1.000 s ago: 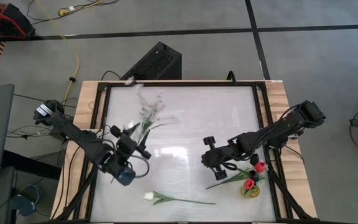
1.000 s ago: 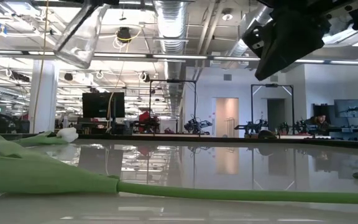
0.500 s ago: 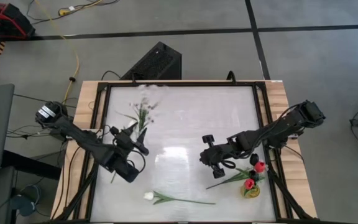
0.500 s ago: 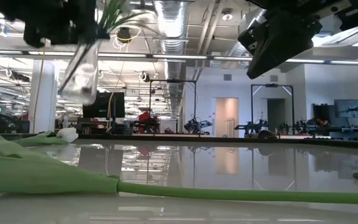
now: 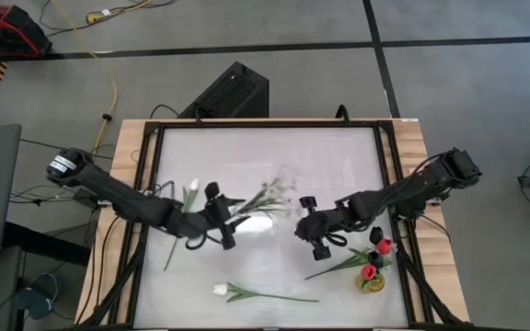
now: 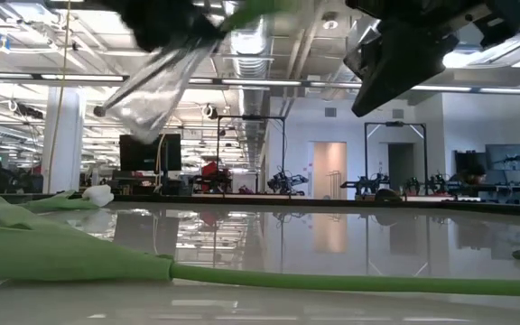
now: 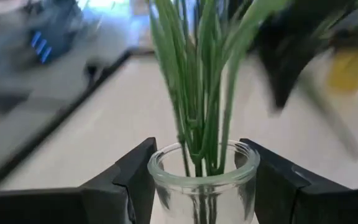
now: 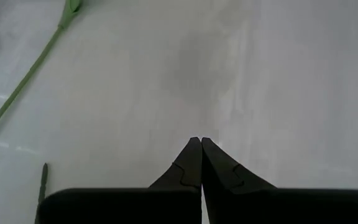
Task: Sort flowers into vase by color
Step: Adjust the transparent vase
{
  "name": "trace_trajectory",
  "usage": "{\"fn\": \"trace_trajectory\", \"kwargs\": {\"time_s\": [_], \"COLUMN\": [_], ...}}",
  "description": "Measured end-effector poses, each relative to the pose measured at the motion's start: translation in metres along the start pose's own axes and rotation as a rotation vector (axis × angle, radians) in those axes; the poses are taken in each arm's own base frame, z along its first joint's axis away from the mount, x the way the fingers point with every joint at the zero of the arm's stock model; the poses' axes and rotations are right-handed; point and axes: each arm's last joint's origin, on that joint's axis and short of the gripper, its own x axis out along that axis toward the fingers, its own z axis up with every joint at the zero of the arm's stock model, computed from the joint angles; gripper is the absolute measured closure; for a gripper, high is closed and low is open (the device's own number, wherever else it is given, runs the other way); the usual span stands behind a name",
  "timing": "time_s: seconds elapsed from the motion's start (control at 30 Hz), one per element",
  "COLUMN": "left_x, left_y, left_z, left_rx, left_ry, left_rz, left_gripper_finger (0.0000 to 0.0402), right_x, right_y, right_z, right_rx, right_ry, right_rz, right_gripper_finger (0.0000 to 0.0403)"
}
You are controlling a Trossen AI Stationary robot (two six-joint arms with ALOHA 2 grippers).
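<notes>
The robot's left gripper needs to release the clear glass vase, now in the air over the table's middle, on the table (image 5: 214, 205) beside the white tulip farthest from the yellow vase.
My left gripper (image 5: 219, 222) is shut on a clear glass vase (image 6: 152, 86) that holds sprigs (image 5: 270, 197) of tiny white blossoms on green stems (image 7: 197, 81). The vase is in the air over the table's middle. My right gripper (image 5: 302, 228) hovers just right of the sprigs, shut and empty (image 8: 201, 144). One white tulip (image 5: 190, 191) lies flat at the left. Another white tulip (image 5: 221, 290) lies along the near edge. Red tulips (image 5: 375, 259) stand in a small yellow vase (image 5: 372, 283) at the near right. My left gripper pinches the glass vase just below its rim (image 7: 202, 163), one finger (image 7: 135, 177) on each outer side of the neck. The vase is lifted clear and tilted, base (image 6: 120, 108) low toward the table's left, mouth up toward the right.
A loose green stem (image 5: 337, 267) lies beside the yellow vase. The table has a dark metal frame (image 5: 150, 165) along its sides. Its glossy far half (image 5: 293, 156) is bare.
My left gripper has swung toward the table's right and turned. The vase, held in the air all the while, has tipped over: its sprigs pointed at the far edge and now point right, toward my right gripper.
</notes>
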Motion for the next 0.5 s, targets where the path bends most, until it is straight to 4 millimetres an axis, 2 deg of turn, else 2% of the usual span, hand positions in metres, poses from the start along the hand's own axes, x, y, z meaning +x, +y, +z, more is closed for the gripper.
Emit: {"fn": "trace_trajectory", "kwargs": {"time_s": [0.07, 0.13, 0.33, 0.5], "left_x": [0.0, -0.001, -0.017, -0.034], "left_y": [0.01, 0.022, 0.067, 0.082], "left_z": [0.007, 0.001, -0.05, -0.08], "left_rx": [0.007, -0.002, -0.079, -0.048], "left_ry": [-0.108, -0.219, -0.502, -0.606], "left_rz": [-0.07, -0.138, -0.175, -0.227], "left_gripper_finger": [0.0217, 0.0217, 0.0217, 0.0217], "right_x": [0.0, 0.0, -0.002, -0.001], "right_y": [0.0, 0.003, 0.011, 0.009], "right_z": [0.0, 0.0, -0.001, 0.0], "right_rx": [0.02, 0.022, -0.004, -0.018], "right_ry": [0.0, 0.002, 0.001, -0.002], "right_rz": [0.001, 0.007, 0.03, 0.024], "right_gripper_finger": [0.0376, 0.0376, 0.0376, 0.0376]}}
